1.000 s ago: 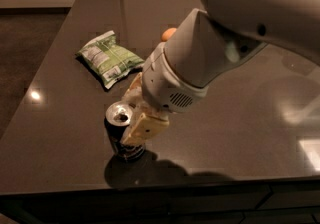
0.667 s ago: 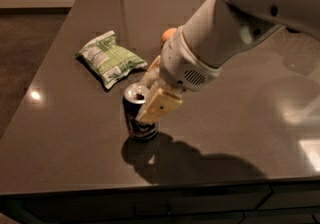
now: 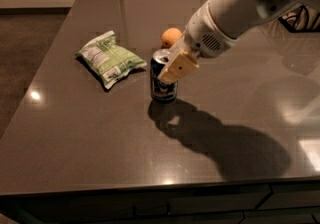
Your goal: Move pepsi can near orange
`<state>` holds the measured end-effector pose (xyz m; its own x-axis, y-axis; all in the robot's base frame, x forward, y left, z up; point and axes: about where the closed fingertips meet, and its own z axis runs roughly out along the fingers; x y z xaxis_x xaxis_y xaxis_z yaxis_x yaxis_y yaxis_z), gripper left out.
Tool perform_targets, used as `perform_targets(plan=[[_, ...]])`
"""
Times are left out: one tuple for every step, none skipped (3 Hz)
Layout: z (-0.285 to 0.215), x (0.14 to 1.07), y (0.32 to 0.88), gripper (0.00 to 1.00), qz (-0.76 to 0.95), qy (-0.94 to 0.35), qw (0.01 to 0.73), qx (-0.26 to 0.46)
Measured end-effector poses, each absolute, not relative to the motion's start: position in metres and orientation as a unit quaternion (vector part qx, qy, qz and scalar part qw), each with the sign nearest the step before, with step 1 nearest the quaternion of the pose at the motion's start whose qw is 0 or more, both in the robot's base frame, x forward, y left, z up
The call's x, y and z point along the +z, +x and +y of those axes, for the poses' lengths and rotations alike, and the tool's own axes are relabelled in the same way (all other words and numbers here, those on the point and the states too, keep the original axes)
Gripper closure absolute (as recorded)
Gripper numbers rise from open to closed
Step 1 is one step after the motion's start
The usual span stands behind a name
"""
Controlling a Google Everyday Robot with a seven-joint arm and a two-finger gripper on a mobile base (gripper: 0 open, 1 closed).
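Observation:
The gripper will release the pepsi can upright on the table [image 3: 183, 64] close against the orange's near side.
The dark blue pepsi can [image 3: 162, 88] is held upright just above the middle of the dark table, its silver top open to view. My gripper [image 3: 172, 69] is shut on the pepsi can from the right, with one tan finger [image 3: 178, 67] across its upper side. The orange [image 3: 170, 37] sits on the table just behind the can, partly hidden by my arm. The white arm reaches in from the upper right.
A green-white crinkled snack bag [image 3: 110, 59] lies left of the can. The table's [image 3: 75, 133] front edge runs along the bottom and its left edge slants up at the left. A dark object shows at the far right edge.
My gripper has carried the pepsi can away from the table's front, back and to the right, closer to the orange. The snack bag and the orange have not moved.

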<state>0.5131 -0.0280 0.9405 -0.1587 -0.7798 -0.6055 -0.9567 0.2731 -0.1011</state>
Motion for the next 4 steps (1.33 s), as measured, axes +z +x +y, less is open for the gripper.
perform_targets(plan=[[-0.045, 0.948, 0.554, 1.0, 0.775, -0.541, 0.302, 0.125], [-0.061, 0.946, 0.588, 1.0, 0.799, -0.506, 0.305, 0.106], [-0.073, 0.945, 0.621, 1.0, 0.817, -0.478, 0.306, 0.101], [-0.084, 0.945, 0.647, 1.0, 0.828, -0.456, 0.311, 0.099]])
